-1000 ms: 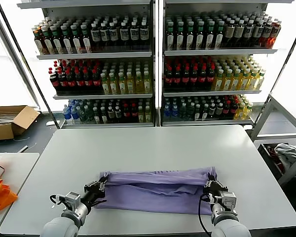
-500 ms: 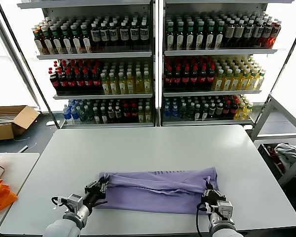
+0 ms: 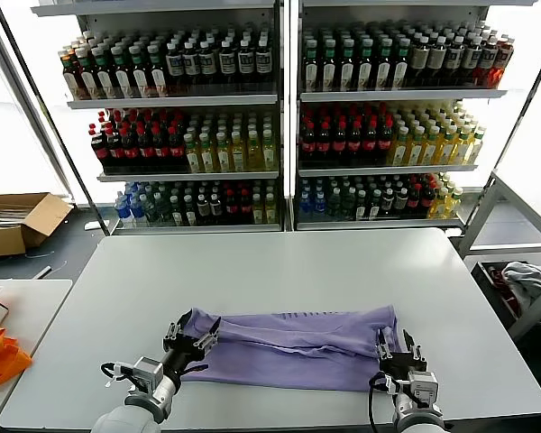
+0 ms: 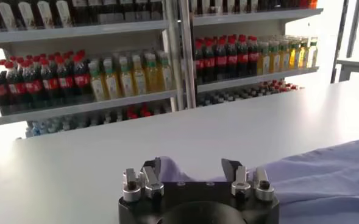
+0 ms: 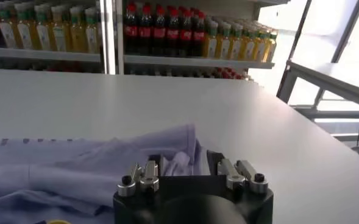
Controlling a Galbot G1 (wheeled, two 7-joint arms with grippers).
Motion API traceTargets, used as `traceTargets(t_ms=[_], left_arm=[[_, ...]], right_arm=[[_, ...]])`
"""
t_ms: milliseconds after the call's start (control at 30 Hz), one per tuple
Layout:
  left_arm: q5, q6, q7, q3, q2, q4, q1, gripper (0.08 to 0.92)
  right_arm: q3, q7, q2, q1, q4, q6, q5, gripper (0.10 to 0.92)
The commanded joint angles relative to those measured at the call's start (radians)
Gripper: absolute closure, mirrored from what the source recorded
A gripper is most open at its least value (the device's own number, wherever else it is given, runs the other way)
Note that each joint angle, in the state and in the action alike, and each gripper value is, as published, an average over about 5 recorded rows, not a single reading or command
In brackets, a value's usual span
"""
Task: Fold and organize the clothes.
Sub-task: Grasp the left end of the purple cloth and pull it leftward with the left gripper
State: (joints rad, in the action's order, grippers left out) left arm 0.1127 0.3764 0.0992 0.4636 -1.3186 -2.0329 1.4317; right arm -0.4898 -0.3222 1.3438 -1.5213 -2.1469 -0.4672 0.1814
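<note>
The T-shirt's corner has my left gripper slanting across it, so the gripper should turn straight and pinch the folded piece of cloth's end [image 3: 201, 328] before pulling the piece of cloth toward its own side.
The clothes are one lavender T-shirt [image 3: 293, 347], folded into a long flat band across the near part of the white table [image 3: 279, 271]. My left gripper [image 3: 191, 341] is at the band's left end, its fingers spread open, with a corner of the shirt [image 4: 174, 176] lying between them. My right gripper [image 3: 397, 347] is at the band's right end, also open, and a bunched fold of the shirt [image 5: 179, 163] sits loose between its fingers. In the left wrist view my left gripper [image 4: 191, 173] shows open, and in the right wrist view my right gripper [image 5: 185, 165] does too.
Shelves of bottles [image 3: 279, 117] stand behind the table. A side table at the left carries an orange cloth [image 3: 0, 356], and a cardboard box [image 3: 18, 221] lies on the floor behind it. A metal frame and a bin with a grey-white cloth [image 3: 527, 275] stand at the right.
Both grippers were shut on the ends of the shirt and have opened and let go. The right gripper came slightly nearer the table's front edge, and the shirt now lies flat.
</note>
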Motion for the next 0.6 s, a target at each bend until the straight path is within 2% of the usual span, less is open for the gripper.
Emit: traceTargets(t_ms=[33, 167, 267, 600], left_arm=[[-0.023, 0.026, -0.046, -0.003, -0.037, -0.067, 0.023, 0.281], [0.008, 0.041, -0.078, 0.006, -0.054, -0.051, 0.028, 0.196], [0.034, 0.047, -0.095, 0.02, -0.062, -0.034, 0.028, 0.18], [0.113, 0.057, -0.1, 0.055, -0.059, 0.045, 0.015, 0.177]], right_arm=[[-0.091, -0.016, -0.015, -0.016, -0.141, 0.008, 0.044, 0.357], [-0.083, -0.022, -0.02, -0.022, -0.17, 0.006, 0.055, 0.247], [-0.067, -0.027, -0.014, -0.02, -0.171, 0.003, 0.052, 0.21], [-0.055, -0.028, -0.016, -0.023, -0.176, 0.0, 0.055, 0.202]])
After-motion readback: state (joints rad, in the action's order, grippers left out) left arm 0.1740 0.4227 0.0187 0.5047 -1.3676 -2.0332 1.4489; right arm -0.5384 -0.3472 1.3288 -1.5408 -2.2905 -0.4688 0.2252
